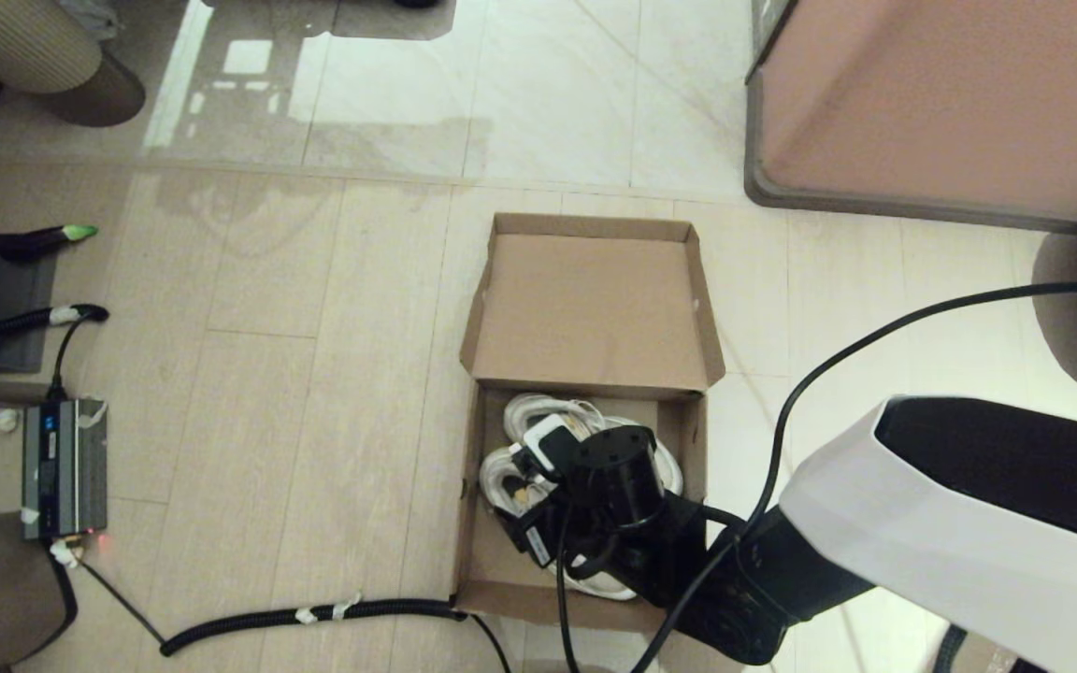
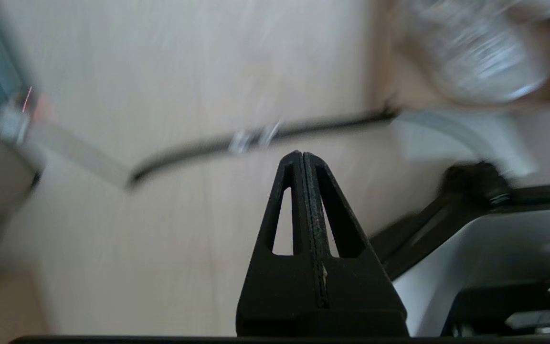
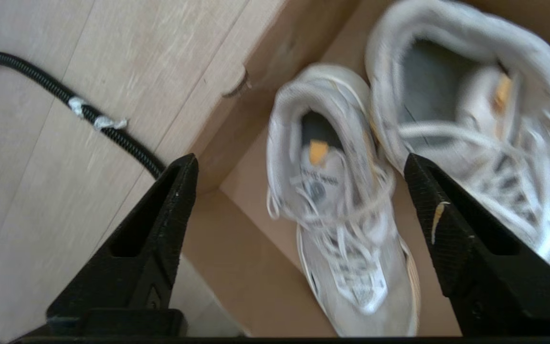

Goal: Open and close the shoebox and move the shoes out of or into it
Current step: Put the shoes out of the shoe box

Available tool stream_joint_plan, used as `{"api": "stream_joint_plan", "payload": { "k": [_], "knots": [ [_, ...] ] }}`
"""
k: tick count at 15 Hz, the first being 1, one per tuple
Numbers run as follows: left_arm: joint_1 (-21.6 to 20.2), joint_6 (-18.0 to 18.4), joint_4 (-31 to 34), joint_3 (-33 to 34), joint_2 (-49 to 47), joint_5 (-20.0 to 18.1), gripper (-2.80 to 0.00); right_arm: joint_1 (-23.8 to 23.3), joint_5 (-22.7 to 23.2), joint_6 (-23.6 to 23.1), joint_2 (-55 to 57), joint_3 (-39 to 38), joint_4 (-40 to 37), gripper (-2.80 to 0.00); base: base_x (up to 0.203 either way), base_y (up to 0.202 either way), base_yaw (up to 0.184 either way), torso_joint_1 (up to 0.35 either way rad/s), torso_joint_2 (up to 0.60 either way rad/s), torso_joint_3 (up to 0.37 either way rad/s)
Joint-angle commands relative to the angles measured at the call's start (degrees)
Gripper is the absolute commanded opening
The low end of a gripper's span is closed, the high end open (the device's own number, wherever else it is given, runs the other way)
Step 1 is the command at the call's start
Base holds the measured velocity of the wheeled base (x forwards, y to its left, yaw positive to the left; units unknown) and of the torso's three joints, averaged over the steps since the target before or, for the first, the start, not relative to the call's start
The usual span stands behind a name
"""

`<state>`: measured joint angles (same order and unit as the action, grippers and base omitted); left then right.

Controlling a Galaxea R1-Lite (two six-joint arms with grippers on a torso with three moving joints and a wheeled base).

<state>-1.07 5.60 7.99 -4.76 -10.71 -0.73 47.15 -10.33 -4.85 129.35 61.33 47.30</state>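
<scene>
The touching inner rims (image 1: 518, 451) (image 3: 372, 119) of the two white mesh shoes are next for my right gripper to close on, with one finger inside each shoe's opening.
The brown cardboard shoebox (image 1: 468, 523) stands open on the floor, its hinged lid (image 1: 590, 308) flipped back and lying flat. Both white mesh shoes (image 1: 538, 416) lie side by side inside it, partly covered by my right wrist (image 1: 613, 486). In the right wrist view the right gripper (image 3: 299, 160) hovers open above the nearer shoe (image 3: 346, 239), with the other shoe (image 3: 470, 95) beside it and nothing between the fingers. The box wall (image 3: 237, 267) shows below. My left gripper (image 2: 300, 155) is shut and empty over bare floor, outside the head view.
A large pinkish-brown cabinet (image 1: 940, 103) with a dark rim stands at the back right. A black corrugated cable (image 1: 314, 615) runs along the floor to the box's near left corner. At the left sit a grey electronics unit (image 1: 64, 467) and a round stool (image 1: 43, 56).
</scene>
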Motion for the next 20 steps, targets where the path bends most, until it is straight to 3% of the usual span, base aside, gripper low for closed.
{"api": "stream_joint_plan", "payload": {
  "k": [1, 3, 7, 10, 17, 20],
  "knots": [
    [0.9, 0.9, -0.6, 0.9, 8.6, -1.7, -2.8, -0.1, -0.1, -0.9, 3.4, 2.7, 0.2, 0.0, 0.0, 0.0, 0.0, 0.0, 0.0, 0.0],
    [1.5, 3.2, -2.9, 2.7, 10.8, -2.6, -2.8, -0.6, -0.1, -1.7, 5.1, 5.1, 0.2, 0.0, 0.0, 0.0, 0.0, 0.0, 0.0, 0.0],
    [1.5, -0.6, -2.9, 2.7, 10.8, -0.3, -2.8, -3.8, -0.9, -5.7, 9.5, 8.9, 0.7, 0.0, 0.0, 0.0, 0.0, 0.0, 0.0, 0.0],
    [1.4, -3.1, -3.0, 2.7, 10.8, 0.7, -2.8, -4.6, -6.7, -8.6, 12.0, 14.6, 1.2, 0.0, 0.0, 0.0, 0.0, 0.0, 0.0, 0.0],
    [1.4, -3.2, -3.0, 2.7, 10.8, 0.7, -2.8, -4.4, -6.8, -11.8, 16.3, 15.5, 2.0, 0.0, 0.0, 0.0, 0.0, 0.0, 0.0, 0.0],
    [1.4, -3.4, -3.0, 2.7, 10.8, 0.7, -2.8, -5.3, -7.4, -17.0, 19.6, 21.1, 1.7, 0.0, 0.0, 0.0, 0.0, 0.0, 0.0, 0.0]
  ]
}}
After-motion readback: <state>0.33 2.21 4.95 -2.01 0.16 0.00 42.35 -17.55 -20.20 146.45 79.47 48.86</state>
